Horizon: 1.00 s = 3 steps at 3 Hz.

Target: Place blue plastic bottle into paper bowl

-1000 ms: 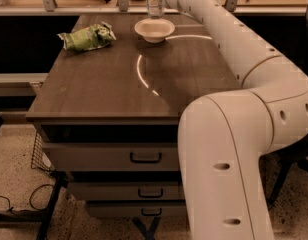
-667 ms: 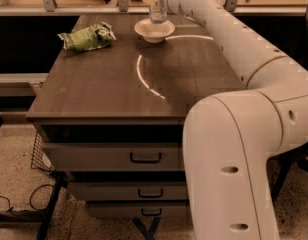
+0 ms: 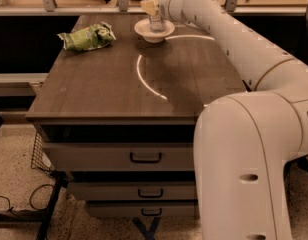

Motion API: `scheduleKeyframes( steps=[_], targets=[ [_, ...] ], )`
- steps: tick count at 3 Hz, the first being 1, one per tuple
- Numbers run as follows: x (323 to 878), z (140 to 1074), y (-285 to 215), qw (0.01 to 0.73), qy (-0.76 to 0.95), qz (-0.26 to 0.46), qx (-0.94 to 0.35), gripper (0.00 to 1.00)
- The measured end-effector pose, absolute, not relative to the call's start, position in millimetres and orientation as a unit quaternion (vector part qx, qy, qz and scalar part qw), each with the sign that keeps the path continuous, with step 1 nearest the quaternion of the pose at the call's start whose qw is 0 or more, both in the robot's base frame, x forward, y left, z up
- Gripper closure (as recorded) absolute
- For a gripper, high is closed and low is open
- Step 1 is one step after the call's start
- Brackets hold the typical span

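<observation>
Next, my gripper releases the blue plastic bottle so that it ends up inside the paper bowl (image 3: 146, 32), over toward the green snack bag. The bottle will then stand upright inside that bowl.
The blue plastic bottle (image 3: 154, 4) stands upright with its base inside the paper bowl (image 3: 154, 30) at the far middle of the table. Its cap is cut off by the top edge of the view. My gripper (image 3: 152, 7) is at the bottle's middle, with its yellowish fingers (image 3: 147, 7) around the label. My arm reaches in from the right, across the table's far right part.
A green snack bag (image 3: 88, 36) lies at the far left of the dark wooden table (image 3: 119, 84). The table has several drawers below its front edge. A counter with metal posts runs behind the table. A wire basket and cables sit on the floor at the left.
The gripper has carried the bottle down from above the bowl, so its base now sits in the bowl.
</observation>
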<state>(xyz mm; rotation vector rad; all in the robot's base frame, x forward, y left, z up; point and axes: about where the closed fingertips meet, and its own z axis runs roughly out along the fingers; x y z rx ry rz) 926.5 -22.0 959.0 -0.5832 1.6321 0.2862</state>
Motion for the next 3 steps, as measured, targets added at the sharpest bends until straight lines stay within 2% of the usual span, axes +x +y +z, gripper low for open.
scheduleKeyframes(
  steps=[3],
  targets=[
    [931, 930, 11, 0.634, 0.714, 0.183, -0.233, 1.0]
  ],
)
